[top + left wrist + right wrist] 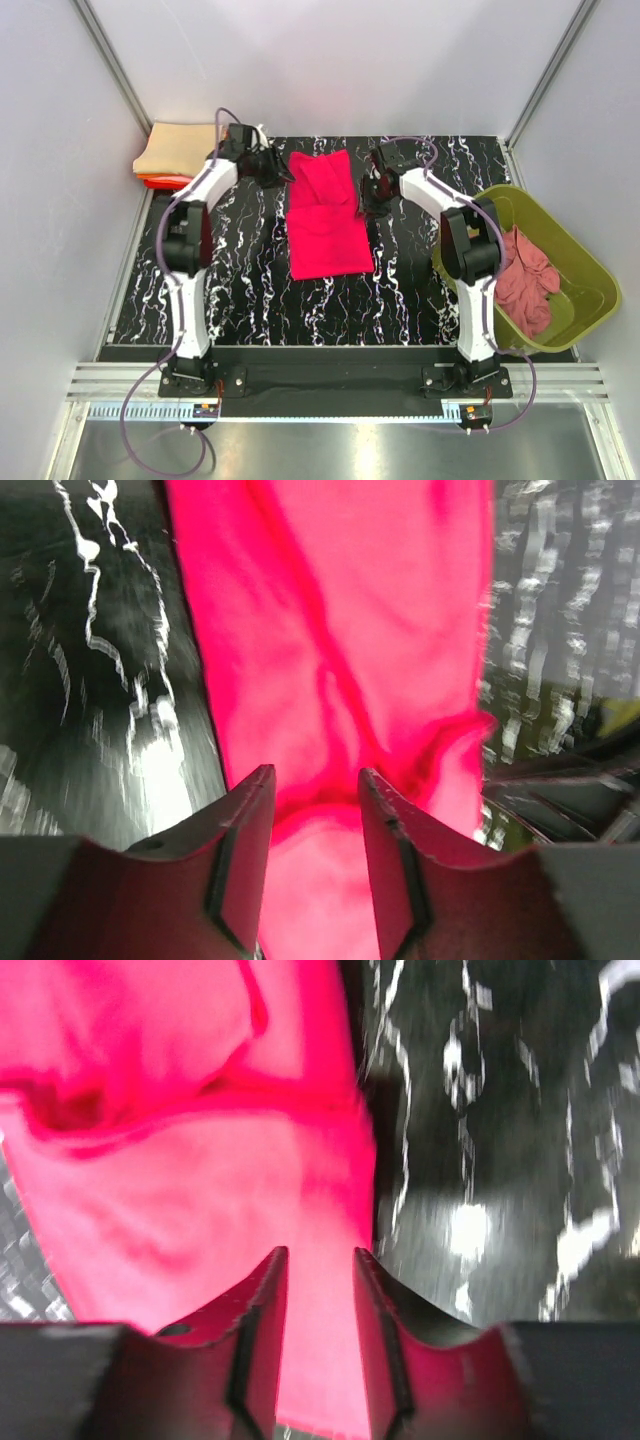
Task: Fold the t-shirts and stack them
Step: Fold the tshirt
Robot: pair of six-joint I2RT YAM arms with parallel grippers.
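The near corner (293, 277) of the crimson-pink t-shirt, on the side away from the olive-green tub, should be gripped next by my left gripper.
A bright crimson-pink t-shirt (325, 215) lies partly folded in the middle of the black marbled table (250, 290). My left gripper (283, 172) is at the shirt's far left edge. In the left wrist view its jaws (315, 780) stand apart over the pink cloth (330, 630). My right gripper (365, 195) is at the shirt's right edge. In the right wrist view it (320, 1260) is open above the cloth (180, 1160) near its edge. A dusty rose shirt (525, 280) lies crumpled in the tub. Folded tan and orange-red shirts (178, 152) are stacked at the back left.
The olive-green plastic tub (580, 262) stands on the table's right side beside the right arm. White walls with metal frame rails close in the back and both sides. The arm bases sit at the near edge.
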